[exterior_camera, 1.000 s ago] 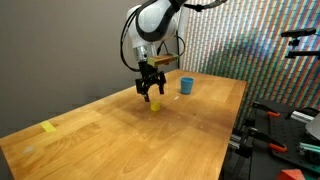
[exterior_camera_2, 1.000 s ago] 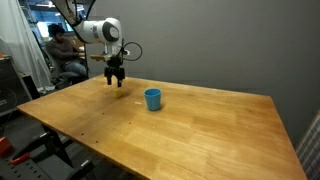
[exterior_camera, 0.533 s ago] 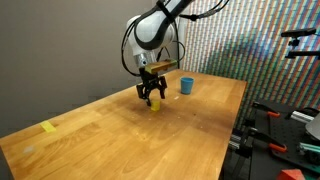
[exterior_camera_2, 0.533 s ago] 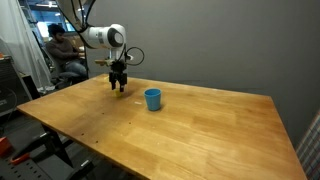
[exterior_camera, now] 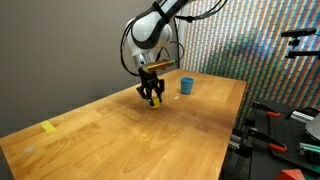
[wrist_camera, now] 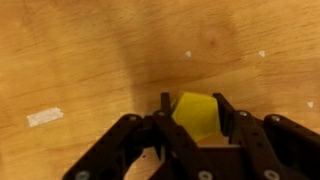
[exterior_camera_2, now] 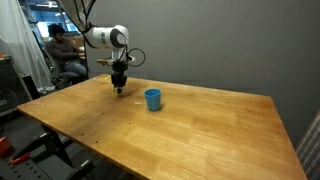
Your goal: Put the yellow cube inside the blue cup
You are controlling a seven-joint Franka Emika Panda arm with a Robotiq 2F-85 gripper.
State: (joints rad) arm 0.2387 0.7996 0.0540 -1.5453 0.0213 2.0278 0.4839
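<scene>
The robot's gripper should release the yellow cube over the cup's open rim, inside the blue cup (exterior_camera: 187, 85) that stands on the wooden table. The yellow cube is now low over the table.
The yellow cube (wrist_camera: 197, 117) sits between my black fingers in the wrist view, low over the wooden table (wrist_camera: 90, 50). My gripper (wrist_camera: 193, 105) is shut on the cube, both fingers pressed against its sides. In both exterior views the gripper (exterior_camera: 153, 98) (exterior_camera_2: 119, 87) reaches down to the tabletop; the cube shows plainly in the first and is partly hidden in the second. The blue cup (exterior_camera: 187, 86) (exterior_camera_2: 152, 99) stands upright on the table, a short way off from the gripper.
A flat yellow patch (exterior_camera: 50, 127) lies near the table's far corner. A strip of white tape (wrist_camera: 44, 117) is stuck on the wood beside the gripper. A person (exterior_camera_2: 62, 55) sits behind the table. Clamps and stands (exterior_camera: 285, 125) crowd one table end.
The fingers have closed from open onto the yellow cube. The arm has dropped slightly toward the table; the cup has not moved.
</scene>
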